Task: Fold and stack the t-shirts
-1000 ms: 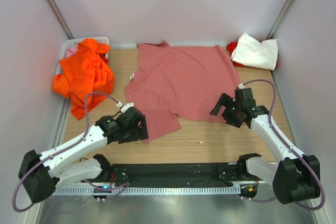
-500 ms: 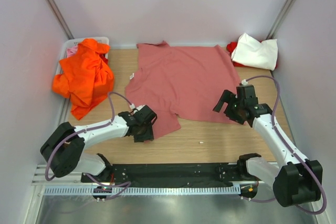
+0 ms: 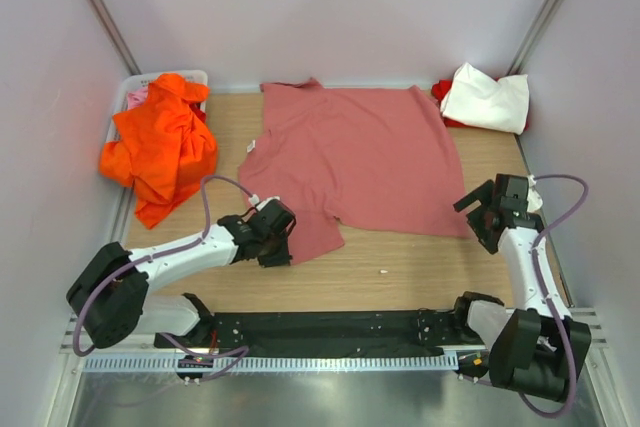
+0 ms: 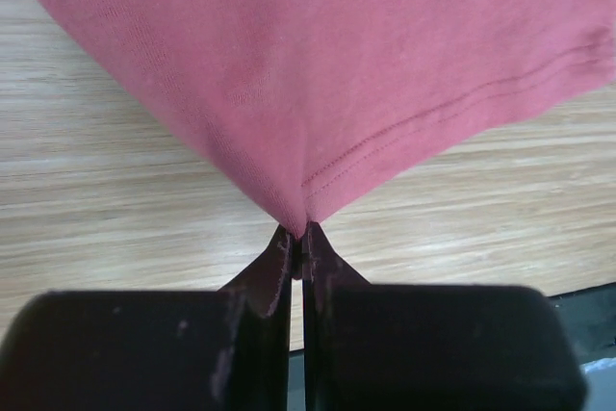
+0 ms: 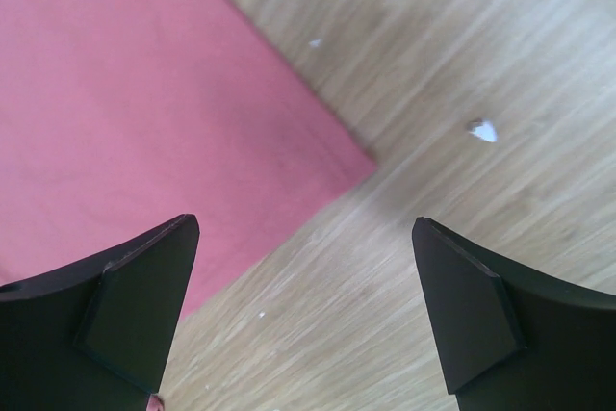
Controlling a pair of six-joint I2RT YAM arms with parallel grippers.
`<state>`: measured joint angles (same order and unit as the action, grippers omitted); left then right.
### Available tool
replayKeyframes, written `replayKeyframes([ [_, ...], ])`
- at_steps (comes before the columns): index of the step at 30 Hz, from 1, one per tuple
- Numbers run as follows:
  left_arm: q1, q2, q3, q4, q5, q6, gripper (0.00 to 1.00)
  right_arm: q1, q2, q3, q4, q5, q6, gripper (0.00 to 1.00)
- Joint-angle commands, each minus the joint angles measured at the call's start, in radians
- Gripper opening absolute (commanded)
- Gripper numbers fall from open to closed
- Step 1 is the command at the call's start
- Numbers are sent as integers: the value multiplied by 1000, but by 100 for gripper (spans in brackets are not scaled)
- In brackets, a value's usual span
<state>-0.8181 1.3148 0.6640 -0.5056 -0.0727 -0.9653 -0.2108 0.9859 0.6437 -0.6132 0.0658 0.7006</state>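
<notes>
The salmon-pink t-shirt's near edge bends, its loose corner beyond my right fingers; I will pinch that corner (image 3: 464, 233) and pull the t-shirt's edge straight.
A dusty salmon-pink t-shirt (image 3: 350, 157) lies spread flat on the wooden table. My left gripper (image 3: 287, 247) is shut on the edge of its near left part, which hangs out like a sleeve. In the left wrist view the cloth (image 4: 318, 74) rises to a pinched point at the closed fingertips (image 4: 301, 238). My right gripper (image 3: 477, 222) stands open just off the shirt's near right corner. In the right wrist view that corner (image 5: 144, 113) lies ahead of the wide-apart gripper (image 5: 306, 247), with nothing between the fingers. An orange t-shirt (image 3: 160, 142) is heaped at the left.
A white t-shirt (image 3: 487, 97) sits bunched at the back right, with a bit of red cloth (image 3: 440, 90) beside it. A white basket (image 3: 195, 77) at the back left holds lighter pink cloth (image 3: 137, 97). Bare wood (image 3: 400, 267) runs along the near edge.
My left gripper moved right to the shirt's near left edge and shut on it. My right arm swung right, off the cloth, to the near right corner and stayed open.
</notes>
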Motion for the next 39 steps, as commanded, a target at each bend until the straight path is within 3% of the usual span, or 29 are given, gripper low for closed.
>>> replayKeyframes([
  [1, 4, -54, 31, -33, -35, 56, 0, -94, 14, -83, 15, -6, 65, 100],
  [7, 25, -48, 31, -4, -1, 102, 0, -168, 166, -177, 223, -179, 100, 88],
  [14, 50, -55, 17, 10, 25, 126, 0, -168, 286, -196, 346, -172, 106, 82],
  [21, 66, -65, 26, -2, 34, 135, 0, -168, 252, -179, 322, -179, 73, 54],
  [23, 66, -65, 35, -8, 33, 134, 0, -168, 218, -171, 293, -173, 59, 51],
  [26, 66, -65, 46, -17, 33, 134, 0, -168, 171, -150, 224, -152, 34, 55],
  [30, 66, -71, 49, -25, 24, 135, 0, -168, 78, -110, 98, -11, 4, 75],
  [32, 66, -69, 46, -24, 22, 132, 0, -168, 28, -110, 67, 15, 11, 80],
  [39, 66, -52, 46, -4, 33, 135, 0, -167, 62, -202, 156, -188, 66, 81],
])
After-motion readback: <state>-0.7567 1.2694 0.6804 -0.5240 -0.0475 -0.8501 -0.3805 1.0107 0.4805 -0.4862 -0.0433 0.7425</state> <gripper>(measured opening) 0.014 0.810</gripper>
